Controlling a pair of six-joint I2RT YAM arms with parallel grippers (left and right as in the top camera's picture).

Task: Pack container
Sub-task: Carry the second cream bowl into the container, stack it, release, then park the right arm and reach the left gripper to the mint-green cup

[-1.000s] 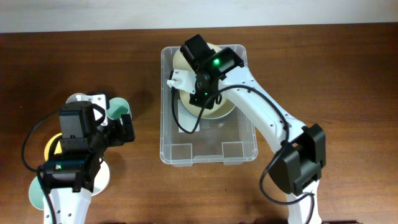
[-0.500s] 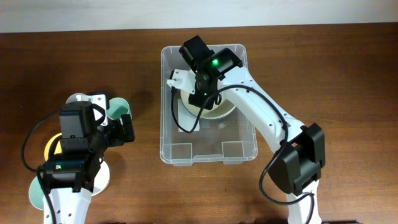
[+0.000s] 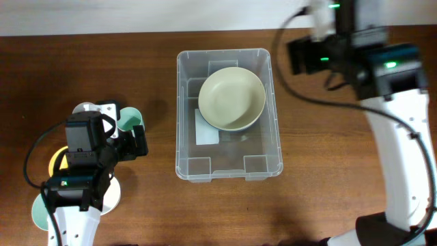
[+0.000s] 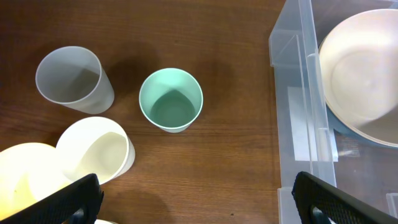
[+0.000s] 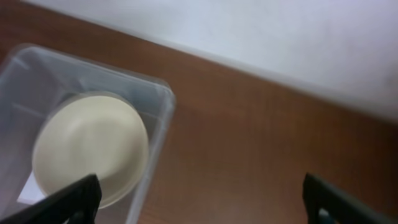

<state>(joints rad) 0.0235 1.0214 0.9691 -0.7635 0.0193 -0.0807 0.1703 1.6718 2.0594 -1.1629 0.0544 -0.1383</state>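
Note:
I will move my left gripper to the teal cup next and close it on the rim (image 3: 142,118) (image 4: 201,104) of its side facing the container.
The container (image 3: 179,116), a clear plastic bin, stands mid-table. A cream bowl (image 3: 232,98) rests in its far half, over a white label (image 3: 207,128). My right gripper (image 3: 295,56) hangs open and empty, outside the bin past its far right corner. In the right wrist view the right gripper (image 5: 202,199) frames bare wood, with the container (image 5: 158,134) and bowl (image 5: 90,146) at the left. My left gripper (image 4: 199,205) is open and empty over the table, between the cups and the container (image 4: 292,93). In the overhead view the left gripper (image 3: 138,143) sits left of the bin.
A teal cup (image 4: 171,99), a translucent grey cup (image 4: 71,78), a cream cup (image 4: 96,149) and a yellow dish (image 4: 25,174) stand left of the bin. The teal cup (image 3: 130,119) is nearest the left gripper. More dishes lie under the left arm (image 3: 75,184).
The right gripper opened, let go of the cream bowl and pulled out of the container toward the far right. The bowl now rests in the bin. The left arm stayed still.

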